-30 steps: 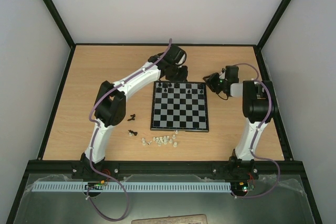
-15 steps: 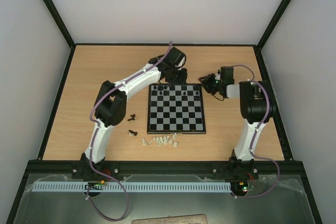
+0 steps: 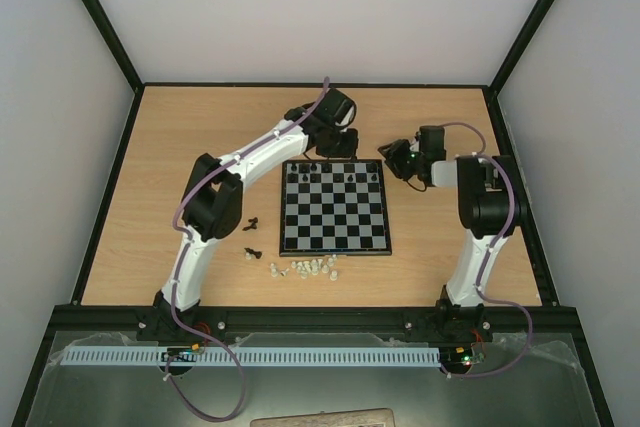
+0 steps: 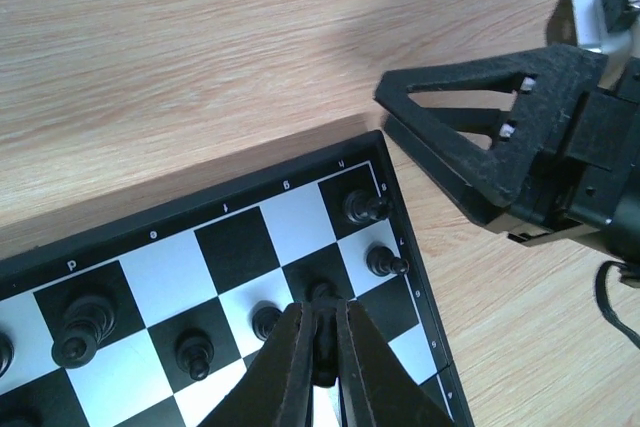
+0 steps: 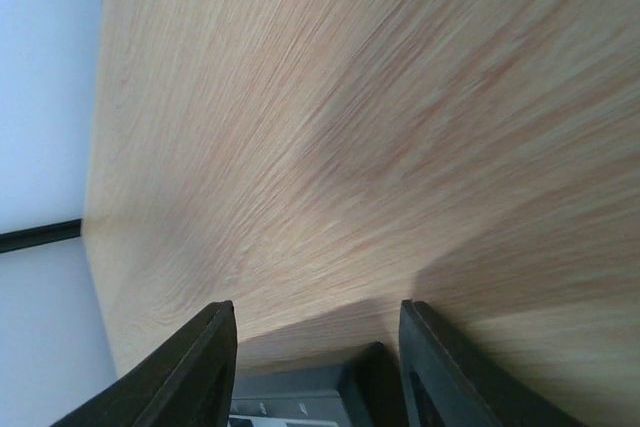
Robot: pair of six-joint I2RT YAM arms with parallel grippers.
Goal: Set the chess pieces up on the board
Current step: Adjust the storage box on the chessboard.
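Next, I release the small black chess piece from my left gripper on the far-row white square [image 3: 361,168] [image 4: 297,223], beside the corner piece.
The board [image 3: 334,243] lies mid-table with black chess pieces along its far rows. My left gripper [image 3: 334,150] hangs over the far edge and, in the left wrist view, is shut [image 4: 320,319] on a black chess piece [image 4: 321,295] held up above the board near the right rim. Other black pieces [image 4: 385,263] stand on squares beside it. My right gripper [image 3: 394,158] is at the board's far right corner, open [image 5: 315,309], with the board's corner [image 5: 310,397] low between its fingers [image 5: 195,367] and nothing held.
Two loose black pieces [image 3: 250,223] lie on the wood left of the board. A cluster of whitish pieces [image 3: 305,268] sits off its near left corner. The right gripper's fingers [image 4: 480,147] stand close to the board's rim [image 4: 190,219].
The board has slid a little to the left. The right gripper moved left along with it and its jaws have spread wider. The left gripper stays shut on its piece.
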